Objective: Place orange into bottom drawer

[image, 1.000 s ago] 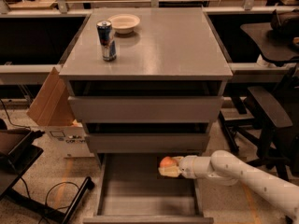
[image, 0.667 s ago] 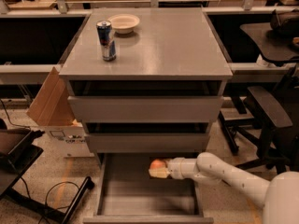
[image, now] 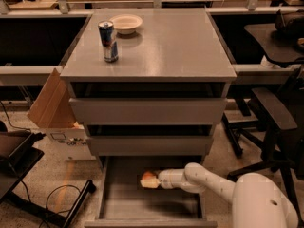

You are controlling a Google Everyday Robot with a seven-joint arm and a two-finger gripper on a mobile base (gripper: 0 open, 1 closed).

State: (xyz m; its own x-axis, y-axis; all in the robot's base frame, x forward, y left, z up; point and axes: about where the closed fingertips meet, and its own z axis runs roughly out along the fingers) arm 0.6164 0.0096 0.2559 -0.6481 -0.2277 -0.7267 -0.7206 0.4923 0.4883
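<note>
The robot's gripper should release the orange on the bottom drawer's inside [image: 142, 183], a little toward the side with the cardboard box.
The bottom drawer [image: 118, 204] is pulled open below the two closed grey drawers of the cabinet. My white arm reaches in from the lower right. My gripper [image: 153, 180] is low over the drawer's middle, shut on the orange [image: 148, 179], which shows at its tip just above the drawer floor.
A drink can [image: 109, 41] and a shallow cream bowl [image: 125, 23] stand on the cabinet top [image: 171, 46]. A cardboard box [image: 54, 110] leans at the cabinet's left. Office chairs [image: 270, 113] stand at the right. A dark stand [image: 28, 175] and cables lie on the floor at left.
My gripper with the orange has moved left and a little down, further into the open bottom drawer.
</note>
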